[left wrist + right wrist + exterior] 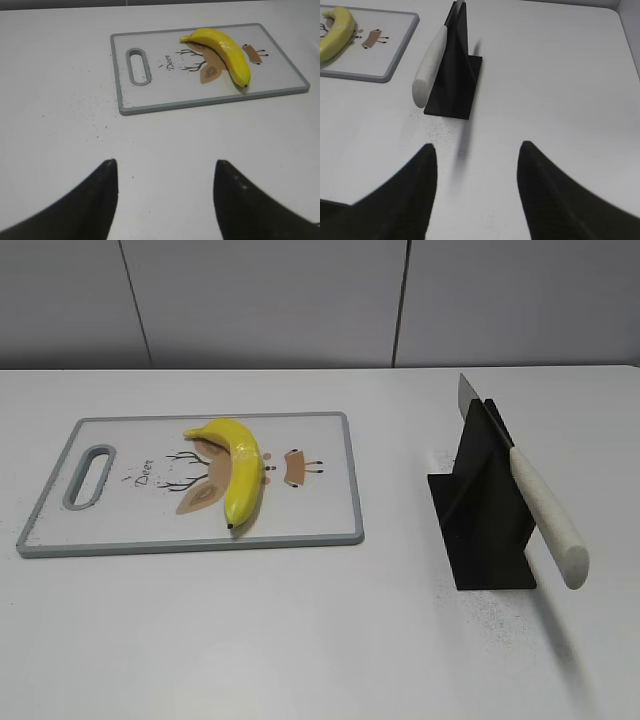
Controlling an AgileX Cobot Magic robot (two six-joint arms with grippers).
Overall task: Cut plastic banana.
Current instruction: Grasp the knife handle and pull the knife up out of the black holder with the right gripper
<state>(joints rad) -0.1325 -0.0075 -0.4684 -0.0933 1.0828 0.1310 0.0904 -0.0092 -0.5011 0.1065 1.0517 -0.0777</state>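
My right gripper is to go next to the middle of the knife's white handle [547, 514] [431, 64], beside the black stand, and close there.
A yellow plastic banana [238, 468] lies whole on a white cutting board [120, 530] with a grey rim, left of centre; both also show in the left wrist view, banana [225, 50] and board [165, 90]. A knife with a white handle [545, 515] rests in a black stand [485, 520] on the right, handle pointing toward me; it also shows in the right wrist view [427, 67]. My left gripper [165, 165] is open and empty, well short of the board. My right gripper [476, 147] is open and empty, short of the knife handle. Neither gripper shows in the exterior view.
The white table [320, 640] carries only the board and the stand [455, 75]. The board has a handle slot [90, 475] at its left end and a deer print under the banana. A grey wall [300, 300] runs behind the table.
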